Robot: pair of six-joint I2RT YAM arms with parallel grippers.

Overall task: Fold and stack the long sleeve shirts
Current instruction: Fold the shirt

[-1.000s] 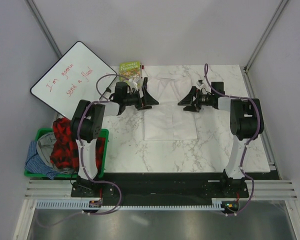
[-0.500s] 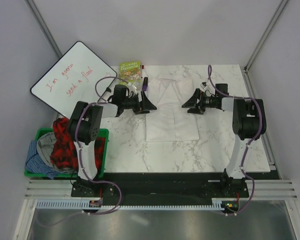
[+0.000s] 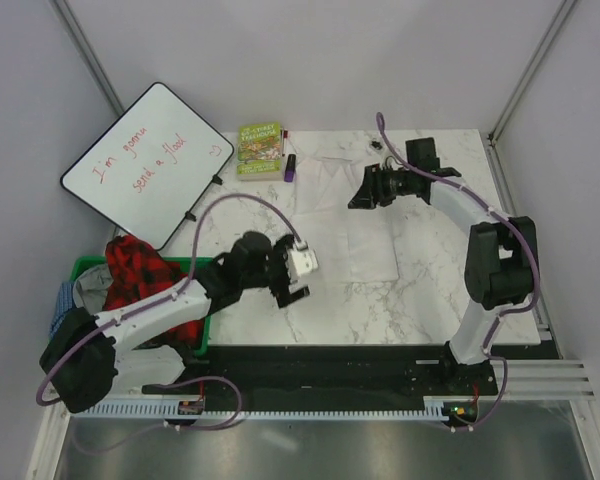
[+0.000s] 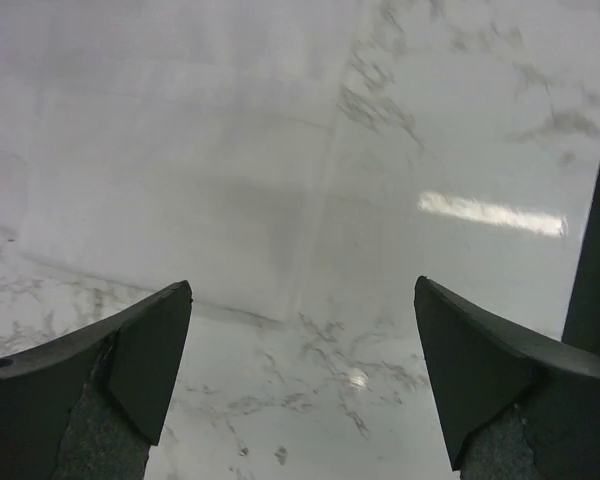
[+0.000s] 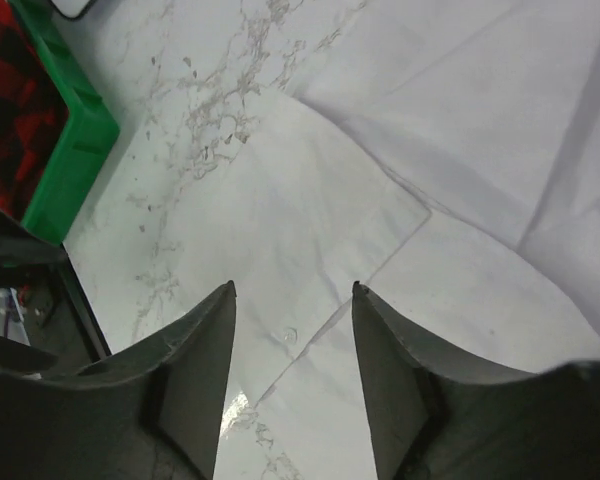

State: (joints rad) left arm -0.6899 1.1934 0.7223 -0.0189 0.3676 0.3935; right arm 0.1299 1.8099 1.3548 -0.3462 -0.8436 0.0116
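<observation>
Next, my left gripper goes to the middle of the near edge [image 3: 342, 283] [image 4: 326, 165] of the white long sleeve shirt and closes there.
A white long sleeve shirt [image 3: 355, 245] lies folded flat on the marble table [image 3: 430, 290]. My right gripper [image 3: 358, 192] hovers over its far part, jaws partly apart with nothing between them. In the right wrist view the gripper [image 5: 294, 287] looks down on folded white panels of the shirt [image 5: 460, 120] and one button. My left gripper [image 3: 292, 290] sits by the shirt's near left corner, wide open and empty. Under the gripper [image 4: 302, 283] in the left wrist view is bare marble, with the shirt's edge [image 4: 170, 160] just ahead.
A green bin [image 3: 208, 266] at the left table edge holds a red plaid garment [image 3: 140, 265] and blue cloth [image 3: 68, 297]. A whiteboard [image 3: 145, 160] leans at far left. A green book [image 3: 260, 148] and a small purple object [image 3: 290, 168] lie at the far edge.
My left arm has swung from the shirt's far left side back to its near left corner. My right gripper moved toward the far side and its jaws narrowed.
</observation>
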